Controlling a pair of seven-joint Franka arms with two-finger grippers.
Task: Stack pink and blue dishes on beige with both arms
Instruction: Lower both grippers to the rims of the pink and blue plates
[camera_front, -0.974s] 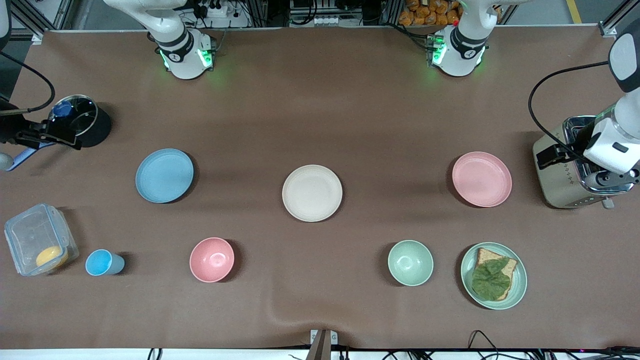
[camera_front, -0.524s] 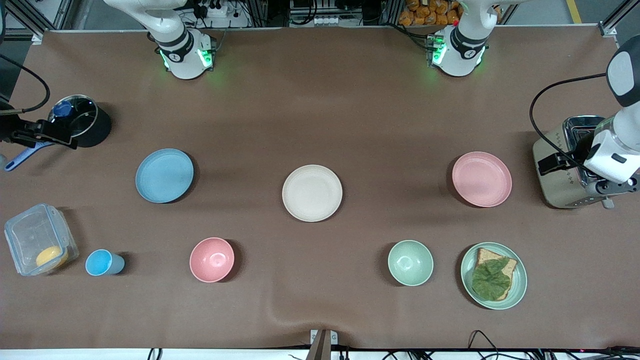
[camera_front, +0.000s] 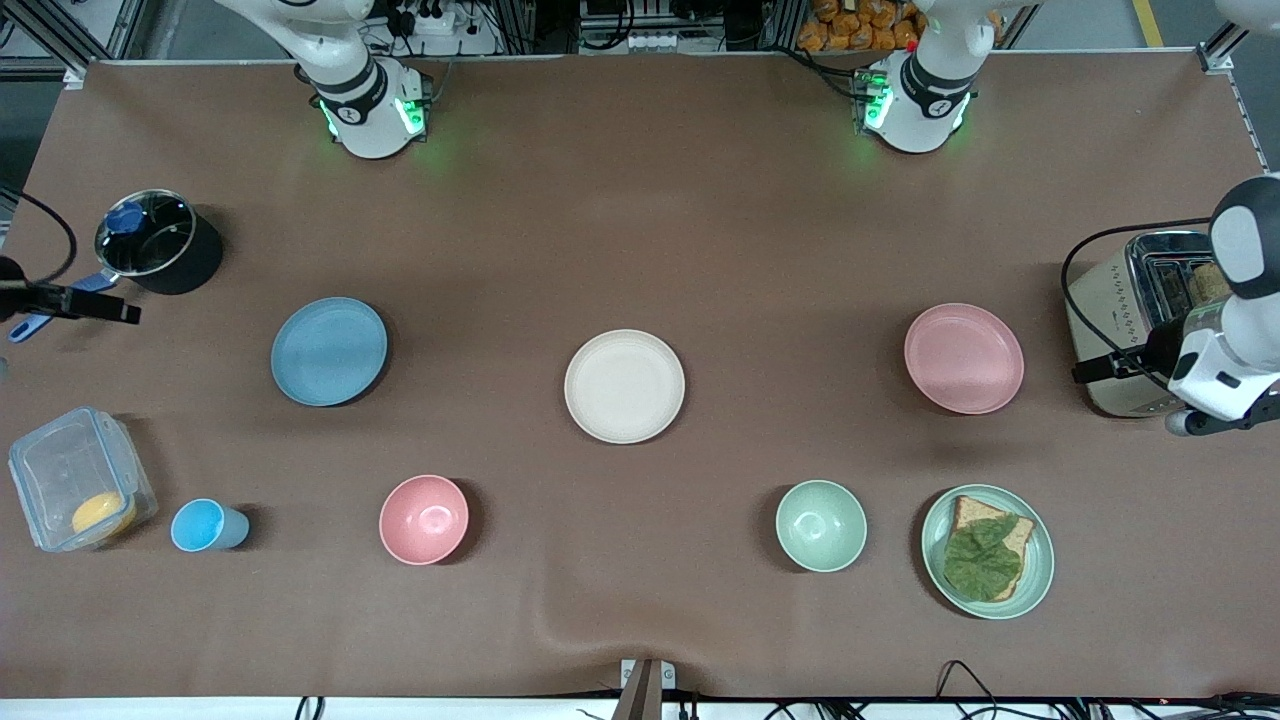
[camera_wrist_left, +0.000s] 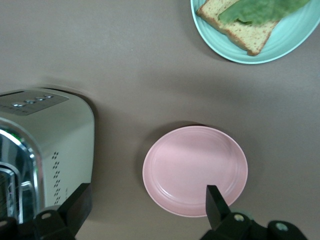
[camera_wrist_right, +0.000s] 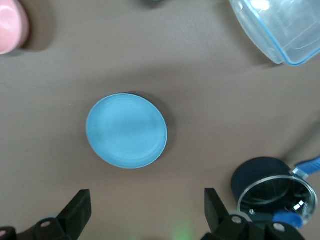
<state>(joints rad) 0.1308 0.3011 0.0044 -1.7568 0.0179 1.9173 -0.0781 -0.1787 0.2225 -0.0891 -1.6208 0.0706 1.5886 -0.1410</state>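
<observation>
Next, I should use my left gripper to take hold of the pink plate by its rim (camera_front: 1022, 356) (camera_wrist_left: 145, 183) on the side that faces the toaster.
The pastel blue plate (camera_front: 329, 351) lies toward the right arm's end of the table. The beige plate (camera_front: 624, 386) sits in the middle and the pastel pink plate (camera_front: 963, 358) toward the left arm's end. All three rest flat, apart and bare. My left gripper (camera_wrist_left: 146, 207) hangs open over the strip of table between the toaster and the pink plate (camera_wrist_left: 195, 170), with one finger (camera_wrist_left: 215, 202) over that plate's rim. My right gripper (camera_wrist_right: 146, 212) hangs open over bare table between the blue plate (camera_wrist_right: 126, 130) and the pot, holding nothing.
A toaster (camera_front: 1130, 330) stands beside the pink plate. A black pot with a glass lid (camera_front: 155, 245) stands near the blue plate. Nearer the front camera are a clear container (camera_front: 75, 490), blue cup (camera_front: 205, 526), pink bowl (camera_front: 423, 519), green bowl (camera_front: 821, 525) and green plate with bread (camera_front: 987, 551).
The left arm's hand has shifted off the toaster's top. The right arm's hand has moved down beside the pot. No plate has moved.
</observation>
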